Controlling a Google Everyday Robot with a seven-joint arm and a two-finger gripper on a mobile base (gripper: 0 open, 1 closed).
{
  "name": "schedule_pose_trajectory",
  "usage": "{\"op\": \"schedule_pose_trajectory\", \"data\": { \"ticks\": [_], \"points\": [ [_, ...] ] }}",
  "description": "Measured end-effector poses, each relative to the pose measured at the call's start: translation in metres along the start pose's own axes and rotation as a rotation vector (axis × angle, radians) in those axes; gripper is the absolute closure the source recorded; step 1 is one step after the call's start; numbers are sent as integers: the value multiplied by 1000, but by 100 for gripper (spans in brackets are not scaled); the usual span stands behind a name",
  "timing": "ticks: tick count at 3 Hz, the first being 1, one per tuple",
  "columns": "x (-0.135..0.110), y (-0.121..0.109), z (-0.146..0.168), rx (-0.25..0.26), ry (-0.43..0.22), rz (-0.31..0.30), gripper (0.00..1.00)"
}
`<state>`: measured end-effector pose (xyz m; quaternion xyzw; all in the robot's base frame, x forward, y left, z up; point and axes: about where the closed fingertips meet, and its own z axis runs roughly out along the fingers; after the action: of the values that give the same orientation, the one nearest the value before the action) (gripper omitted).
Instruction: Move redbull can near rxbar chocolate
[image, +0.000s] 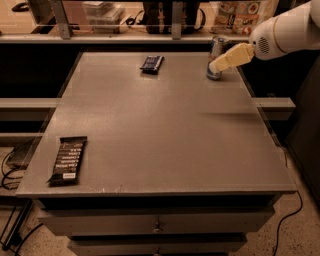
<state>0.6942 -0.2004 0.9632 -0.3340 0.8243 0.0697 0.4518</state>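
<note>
My gripper should next close on the upper half of the redbull can (217, 49), so the can's lower half stays free below the fingers.
The redbull can (216, 49) stands upright near the table's far right edge. My gripper (220, 64) reaches in from the right on a white arm, and its cream fingers (231, 57) lie across the front of the can's middle and lower part. The rxbar chocolate (69, 160), a long black bar with white text, lies flat near the front left corner of the grey table (160, 130), far from the can.
A smaller dark blue-black wrapped bar (151, 63) lies at the far middle of the table. A shelf with boxes and bags runs behind the table. Drawers sit under the front edge, and cables lie on the floor at both sides.
</note>
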Motion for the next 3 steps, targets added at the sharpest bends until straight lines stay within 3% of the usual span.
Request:
{"op": "schedule_pose_trajectory", "data": {
  "ticks": [2, 3],
  "points": [
    [-1, 2, 40, -67, -104, 203, 0],
    [-3, -7, 67, -64, -153, 264, 0]
  ]
}}
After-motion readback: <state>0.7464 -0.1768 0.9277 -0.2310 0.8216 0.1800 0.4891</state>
